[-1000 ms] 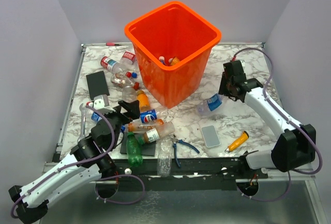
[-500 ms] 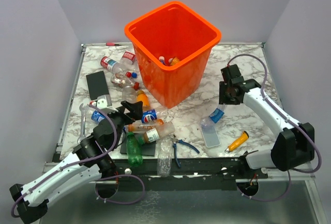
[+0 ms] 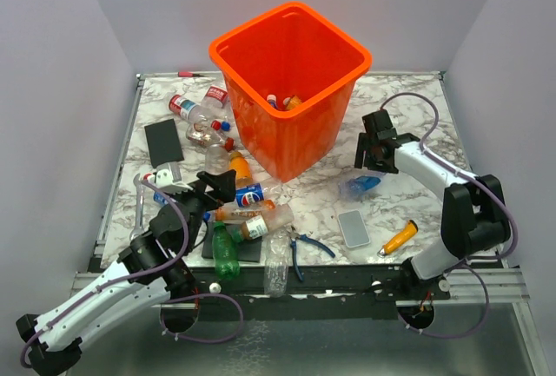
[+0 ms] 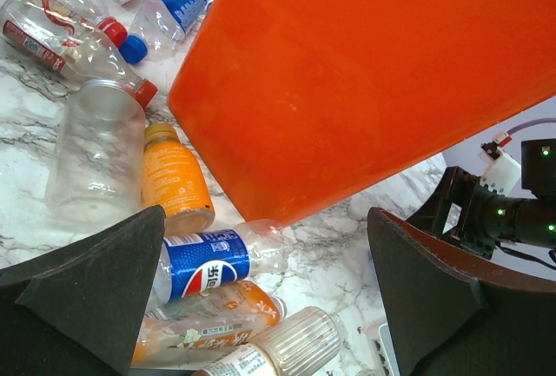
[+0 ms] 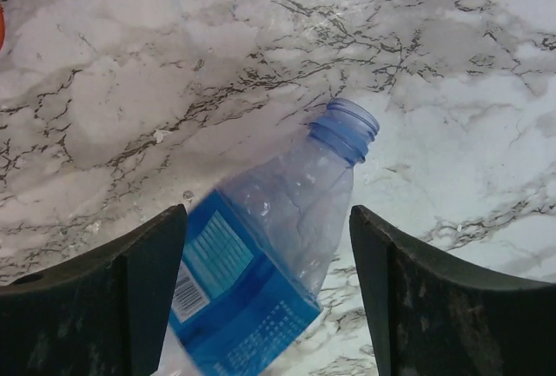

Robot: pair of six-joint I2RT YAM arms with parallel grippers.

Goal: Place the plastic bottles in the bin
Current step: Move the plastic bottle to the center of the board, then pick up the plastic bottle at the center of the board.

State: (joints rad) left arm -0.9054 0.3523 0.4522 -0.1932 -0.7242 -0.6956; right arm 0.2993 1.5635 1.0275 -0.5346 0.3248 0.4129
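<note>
The clear bottle lies loose, far from my left gripper. My right gripper should close on the blue label point(image 5: 241, 296) and offer my left gripper the neck.
The orange bin point(image 3: 291, 81) stands at the middle back, with a few bottles point(image 3: 282, 101) inside. My right gripper point(image 3: 375, 146) hangs open beside its right wall. A clear, capless bottle with a blue label point(image 3: 359, 185) is on the marble below it. In the right wrist view that bottle point(image 5: 261, 280) is blurred between the spread fingers of the right gripper point(image 5: 268, 220), with a gap only on the right side. My left gripper point(image 3: 221, 187) is wide open over a heap of bottles left of the bin. A Pepsi bottle point(image 4: 213, 263) and an orange bottle point(image 4: 174, 176) show ahead of the left gripper point(image 4: 265, 280).
A phone point(image 3: 354, 227), an orange marker-like tool point(image 3: 399, 237) and blue-handled pliers point(image 3: 304, 250) lie near the front edge. A black pad point(image 3: 162, 141) lies at the left. A green bottle point(image 3: 225, 252) and more bottles point(image 3: 201, 115) lie front left and back left of the bin.
My right gripper has opened and let go of the blue-labelled bottle, which dropped onto the table. The right arm has moved down toward the table. The left arm has barely moved.
</note>
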